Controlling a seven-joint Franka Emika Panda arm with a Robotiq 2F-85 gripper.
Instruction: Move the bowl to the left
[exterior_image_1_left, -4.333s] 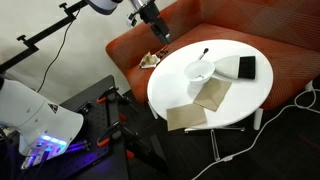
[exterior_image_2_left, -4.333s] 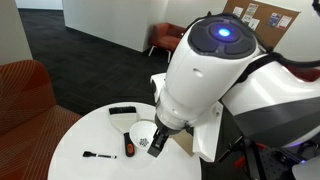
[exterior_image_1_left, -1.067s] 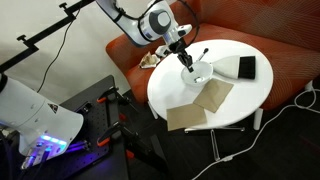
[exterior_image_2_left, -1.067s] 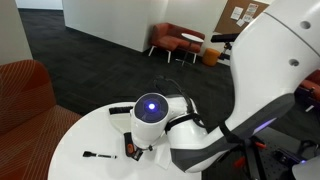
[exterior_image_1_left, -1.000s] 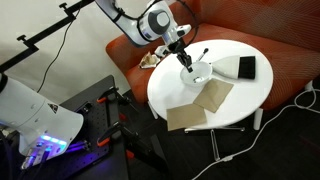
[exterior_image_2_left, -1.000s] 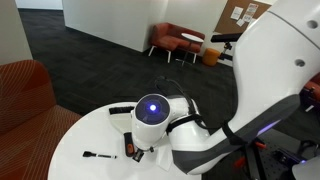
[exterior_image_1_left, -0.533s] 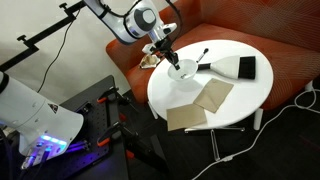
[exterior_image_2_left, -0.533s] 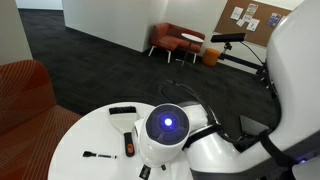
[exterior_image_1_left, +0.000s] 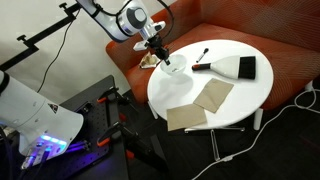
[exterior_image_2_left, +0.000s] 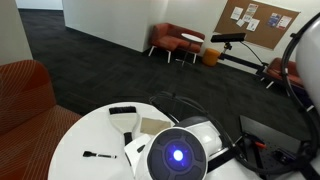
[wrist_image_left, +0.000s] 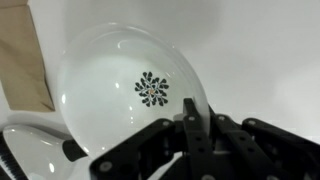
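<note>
Next, I let go of the bowl on the white table's rim area (exterior_image_1_left: 179, 57), beside the tip of the brush's handle.
The bowl (wrist_image_left: 130, 85) is white with a small black flower mark in its middle. It fills about a third of the wrist view. My gripper (wrist_image_left: 190, 112) is shut on the bowl's near rim, one finger inside and one outside. In an exterior view the bowl (exterior_image_1_left: 173, 69) hangs from the gripper (exterior_image_1_left: 162, 58) near the left edge of the round white table (exterior_image_1_left: 240, 100). In the opposite exterior view my own arm (exterior_image_2_left: 178, 157) hides both the bowl and the gripper.
Two tan napkins (exterior_image_1_left: 213, 95) (exterior_image_1_left: 185, 118) lie on the table's front half, and one napkin (wrist_image_left: 25, 60) shows beside the bowl. A dust brush (exterior_image_1_left: 247, 67) and a marker (exterior_image_1_left: 204, 53) lie at the back. An orange sofa (exterior_image_1_left: 285, 40) curves behind the table.
My gripper has closed on the bowl's rim and carried the bowl from the table's middle toward its left edge. The napkins and the brush have stayed put.
</note>
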